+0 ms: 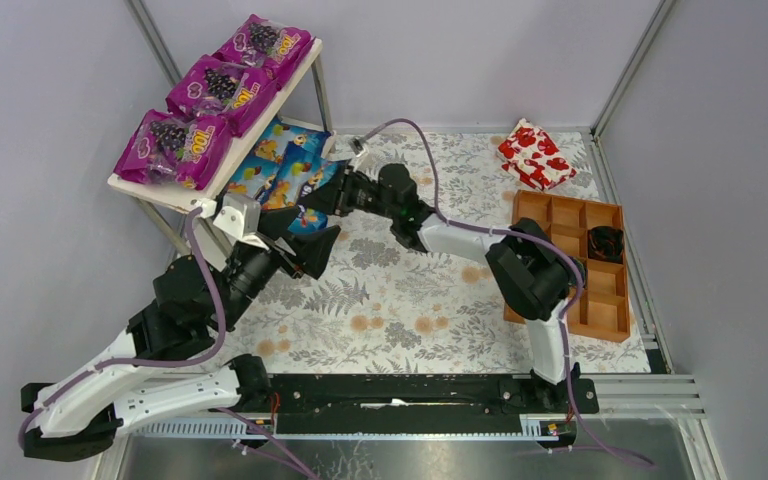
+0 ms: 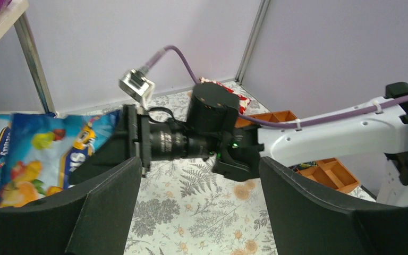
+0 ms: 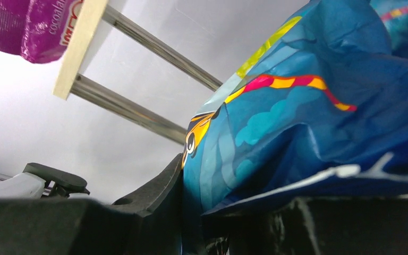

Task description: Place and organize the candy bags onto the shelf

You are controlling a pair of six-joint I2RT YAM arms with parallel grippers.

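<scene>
I have the blue candy bag in my right gripper. Next, I let go of it on the near end of the shelf's lower board (image 1: pixel 228 217).
Three purple candy bags (image 1: pixel 210 88) lie in a row on the top board of the shelf (image 1: pixel 150 188). Blue candy bags (image 1: pixel 272 165) lie on its lower board. My right gripper (image 1: pixel 318 198) reaches in at that lower level and is shut on a blue candy bag (image 3: pixel 308 117), whose edge is pinched between the fingers (image 3: pixel 156 188). My left gripper (image 2: pixel 199 212) is open just in front of the shelf, over the patterned cloth, with nothing between its fingers (image 2: pixel 103 204). In the left wrist view the right wrist (image 2: pixel 207 133) lies ahead, with blue bags (image 2: pixel 32 154) at the left.
A red-and-white package (image 1: pixel 535 155) lies at the back right. A brown wooden compartment tray (image 1: pixel 605 295) stands at the right, with a dark item in one cell. Grey walls and metal posts enclose the table. The shelf's metal legs (image 3: pixel 138 114) stand close to the right gripper.
</scene>
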